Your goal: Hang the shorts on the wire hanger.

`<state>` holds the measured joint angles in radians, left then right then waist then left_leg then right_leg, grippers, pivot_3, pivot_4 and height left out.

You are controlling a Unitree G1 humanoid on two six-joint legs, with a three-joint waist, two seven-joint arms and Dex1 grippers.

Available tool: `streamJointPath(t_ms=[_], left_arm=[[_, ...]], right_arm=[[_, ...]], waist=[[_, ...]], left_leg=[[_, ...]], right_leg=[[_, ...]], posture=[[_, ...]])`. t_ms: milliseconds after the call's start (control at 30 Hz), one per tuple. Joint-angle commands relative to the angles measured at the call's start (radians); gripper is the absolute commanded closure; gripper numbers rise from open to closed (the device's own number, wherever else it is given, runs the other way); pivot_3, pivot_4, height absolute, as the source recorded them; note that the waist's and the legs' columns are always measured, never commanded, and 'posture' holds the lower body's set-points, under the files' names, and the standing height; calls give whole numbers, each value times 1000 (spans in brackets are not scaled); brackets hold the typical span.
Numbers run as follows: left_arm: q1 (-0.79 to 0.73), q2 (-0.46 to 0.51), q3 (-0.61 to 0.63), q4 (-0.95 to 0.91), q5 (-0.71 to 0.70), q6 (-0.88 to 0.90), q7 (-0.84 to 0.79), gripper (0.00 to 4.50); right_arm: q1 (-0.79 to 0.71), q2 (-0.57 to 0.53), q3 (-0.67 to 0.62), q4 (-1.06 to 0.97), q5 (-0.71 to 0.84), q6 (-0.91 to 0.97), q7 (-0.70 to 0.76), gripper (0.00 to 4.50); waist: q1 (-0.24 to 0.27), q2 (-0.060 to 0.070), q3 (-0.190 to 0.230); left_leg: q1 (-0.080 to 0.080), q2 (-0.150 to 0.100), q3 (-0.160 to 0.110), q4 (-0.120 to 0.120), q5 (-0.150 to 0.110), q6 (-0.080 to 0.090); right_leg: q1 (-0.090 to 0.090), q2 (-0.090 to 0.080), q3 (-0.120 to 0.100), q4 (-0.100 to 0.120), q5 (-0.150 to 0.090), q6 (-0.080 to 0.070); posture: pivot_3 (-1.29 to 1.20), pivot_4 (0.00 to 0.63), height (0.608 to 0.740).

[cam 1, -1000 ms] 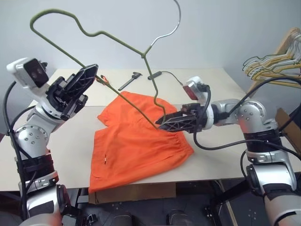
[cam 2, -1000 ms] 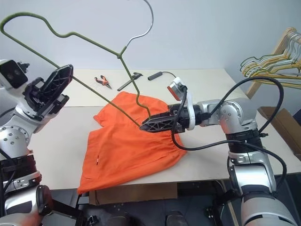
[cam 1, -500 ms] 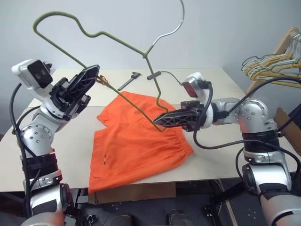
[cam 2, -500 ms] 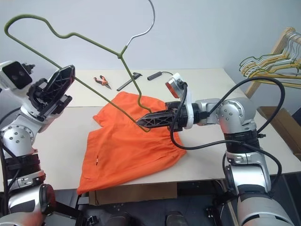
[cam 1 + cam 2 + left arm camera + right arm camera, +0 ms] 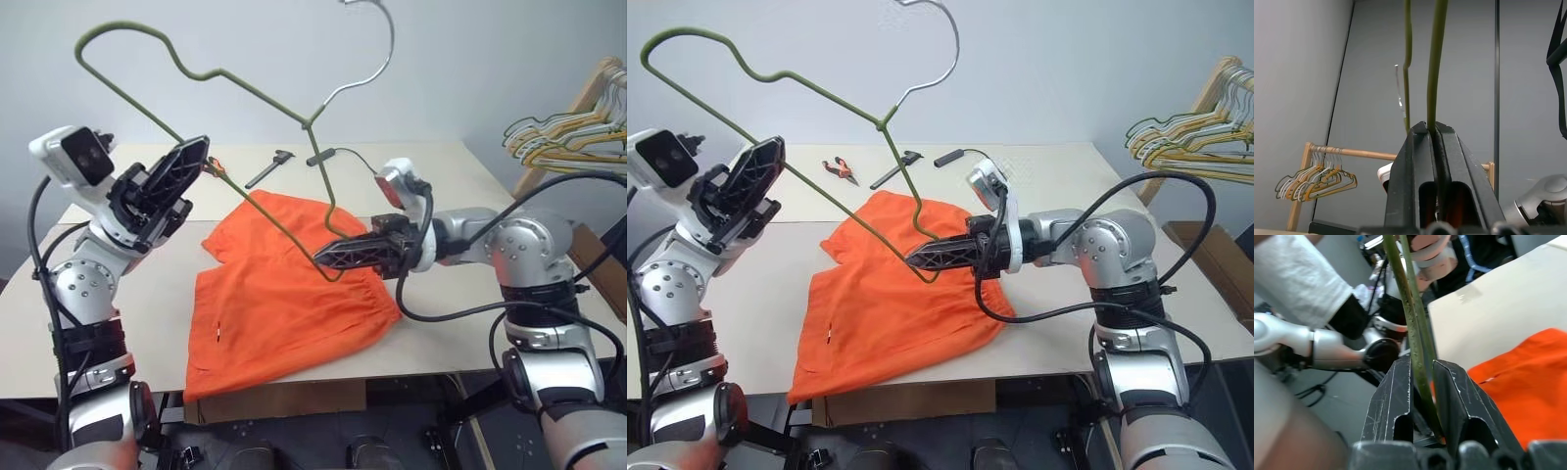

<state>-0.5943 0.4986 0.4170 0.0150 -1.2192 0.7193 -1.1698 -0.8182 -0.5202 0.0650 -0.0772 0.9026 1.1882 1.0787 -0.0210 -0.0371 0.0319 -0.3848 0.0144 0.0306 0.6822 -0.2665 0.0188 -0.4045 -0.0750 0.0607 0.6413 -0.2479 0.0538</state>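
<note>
The hanger's lower bend sits at a slant between my right gripper's fingers, so my right gripper needs to open and grab both wires [image 5: 1413,298] in line before my left gripper opens.
The orange shorts [image 5: 284,294] lie flat on the table [image 5: 460,333]. Above them the wire hanger [image 5: 307,121] is held tilted in the air, its hook up by the wall. My left gripper [image 5: 201,147] is raised at the left and shut on the hanger's long straight side, whose olive wire [image 5: 1436,73] runs out between the fingertips. My right gripper [image 5: 323,259] reaches in level from the right, just above the shorts' waistband. It is open around the hanger's lower bend, with the wire [image 5: 1408,308] lying between its fingers [image 5: 1396,382].
Orange-handled pliers [image 5: 840,168], a black tool [image 5: 893,168] and a black cable with a plug [image 5: 950,157] lie at the table's far edge. A wooden rack with a bunch of hangers [image 5: 568,137] stands at the right. A person's white sleeve [image 5: 1298,279] shows at the upper left of the right wrist view.
My right gripper is still open around the hanger's lower bend and has rolled a little. The hanger's hook has tipped slightly down and to the right. The left gripper keeps its hold.
</note>
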Motion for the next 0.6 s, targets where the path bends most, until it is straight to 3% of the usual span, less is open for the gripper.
streamJointPath(t_ms=[33, 100, 167, 500, 600], left_arm=[[-31, 1, 9, -9, -10, -14, -4, 4500], [-33, 3, 10, -7, -13, -12, -4, 4500], [-34, 5, 10, -5, -15, -9, -6, 4500], [-47, 3, 5, 7, -14, -2, -22, 4500], [-47, 0, 5, 6, -13, -3, -21, 4500]], right_arm=[[17, -7, -12, -49, -15, -68, 9, 3105], [19, -6, -22, -47, -3, -57, 6, 2673], [17, -9, -24, -40, 4, -43, 3, 1959], [-11, -8, -5, -5, 11, 7, 20, 1959], [-11, -1, -1, -2, 6, 9, 20, 2543]], waist=[[0, 0, 0], [0, 0, 0], [-1, 0, 0], [-4, 0, 0], [-8, 0, 0]], left_leg=[[0, 0, 0, 0, 0, 0], [0, 0, 0, 0, 0, 0], [0, 0, 0, 0, 0, 0], [0, 0, 0, 0, 0, 0], [0, 0, 0, 0, 0, 0]], right_leg=[[0, 0, 0, 0, 0, 0], [0, 0, 0, 0, 0, 0], [0, 0, 0, 0, 0, 0], [0, 0, 0, 0, 0, 0], [0, 0, 0, 0, 0, 0]], posture=[[-2, 0, 740], [-5, 0, 740], [-5, 0, 740], [-9, 0, 740], [-9, 0, 740]])
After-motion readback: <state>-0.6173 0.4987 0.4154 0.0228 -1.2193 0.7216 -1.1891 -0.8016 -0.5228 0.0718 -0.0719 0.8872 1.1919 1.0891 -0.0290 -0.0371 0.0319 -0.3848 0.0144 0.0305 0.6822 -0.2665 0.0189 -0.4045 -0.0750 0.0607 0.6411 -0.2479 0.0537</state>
